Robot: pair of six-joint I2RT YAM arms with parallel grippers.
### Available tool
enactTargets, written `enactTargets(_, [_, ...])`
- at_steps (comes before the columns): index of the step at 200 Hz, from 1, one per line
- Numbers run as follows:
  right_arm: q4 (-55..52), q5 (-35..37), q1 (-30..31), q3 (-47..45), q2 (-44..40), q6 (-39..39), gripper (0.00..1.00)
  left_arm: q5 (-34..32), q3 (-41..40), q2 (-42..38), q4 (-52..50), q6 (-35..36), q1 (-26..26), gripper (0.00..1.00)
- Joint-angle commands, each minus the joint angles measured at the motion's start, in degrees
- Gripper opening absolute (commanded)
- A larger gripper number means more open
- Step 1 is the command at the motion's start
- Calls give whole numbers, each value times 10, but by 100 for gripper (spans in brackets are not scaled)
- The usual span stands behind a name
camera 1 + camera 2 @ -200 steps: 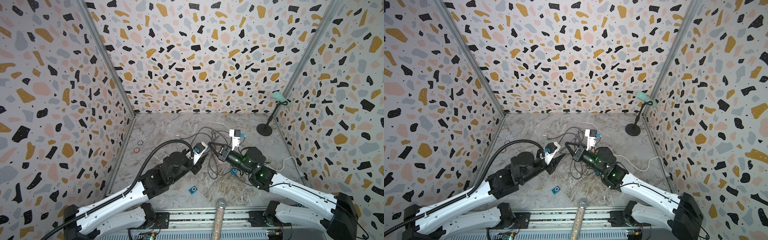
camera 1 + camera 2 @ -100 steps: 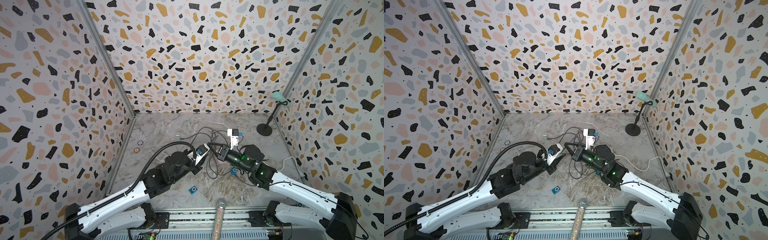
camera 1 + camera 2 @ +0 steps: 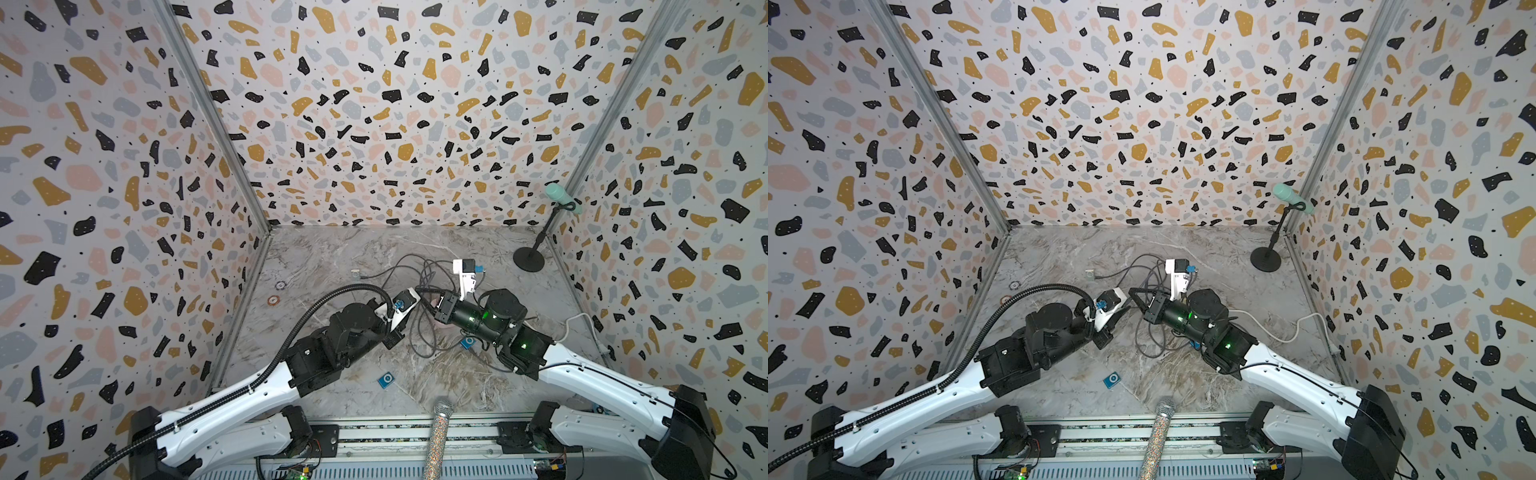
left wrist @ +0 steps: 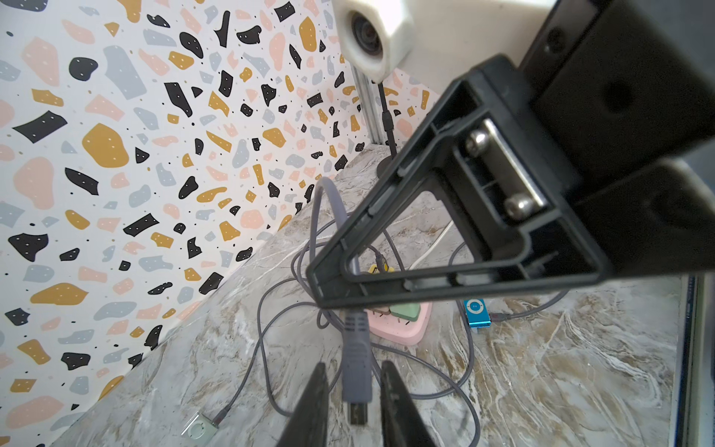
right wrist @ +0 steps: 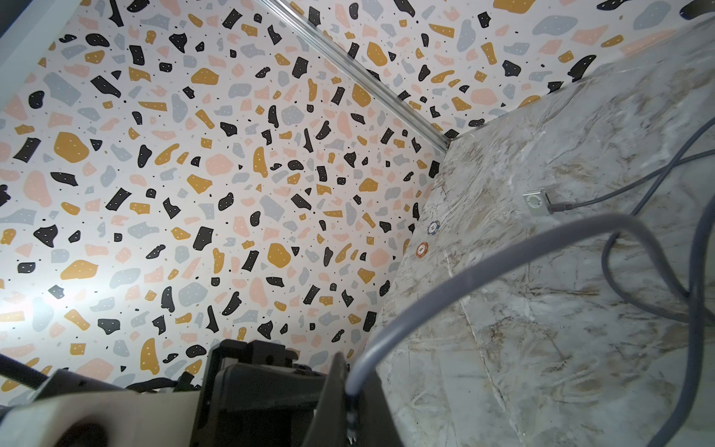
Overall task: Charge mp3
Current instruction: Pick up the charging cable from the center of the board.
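Note:
The robot's right gripper holds the cable above the plug, so its left gripper should next take the plug by its grey body [image 4: 357, 376] before the right gripper lets go.
In the left wrist view a grey cable plug [image 4: 356, 360] hangs with its metal tip down. It sits between the fingers of my left gripper [image 4: 354, 371], which is open with a thin gap on each side. My right gripper [image 5: 354, 391] is shut on the grey cable [image 5: 483, 247] just above that plug, and the two grippers meet mid-table [image 3: 419, 297]. A loose blue mp3 [image 3: 385, 379] lies near the front edge in both top views. A second blue mp3 [image 4: 476, 311] and a silver one [image 4: 199, 425] each have a cable attached.
A pink charging hub [image 4: 402, 325] lies under the tangle of grey cables. A microphone stand [image 3: 528, 259] is at the back right, and a glitter microphone [image 3: 438, 440] at the front edge. Two poker chips [image 3: 273, 300] lie by the left wall. A white cord [image 3: 577, 320] runs right.
My left gripper moved right towards the right gripper, and its jaws narrowed around the plug. The right gripper shifted slightly left, still shut on the cable.

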Motion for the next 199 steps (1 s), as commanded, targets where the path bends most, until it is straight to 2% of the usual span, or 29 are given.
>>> enactTargets(1, [2, -14, -7, 16, -11, -4, 0, 2, 5, -3, 31, 12, 0, 22])
enactTargets(17, [2, -19, -8, 15, -10, 0, 0, 3, 3, -2, 33, 18, 0, 17])
enactTargets(37, [2, -24, -11, 12, -14, 0, 0, 5, 1, -1, 35, 20, 0, 17])
enactTargets(67, [4, -35, -12, 10, -12, 5, 0, 3, -2, -2, 43, 21, -1, 23])
enactTargets(86, [8, -43, -13, 8, -9, 7, 0, 4, -1, -1, 46, 21, 0, 22])
enactTargets(140, [7, -47, -18, 3, -17, 11, 0, 8, 6, 8, 31, 23, 0, 12])
enactTargets(157, [-11, -54, -24, 3, -24, 7, 14, 4, 6, 5, 28, 26, 0, 11])
enactTargets(175, [-35, -78, -32, 3, -31, -5, 34, -1, 8, -1, 20, 33, 0, 10])
enactTargets(199, [-76, -115, -41, 4, -38, -29, 40, 3, 20, -5, -8, 46, 0, 9])
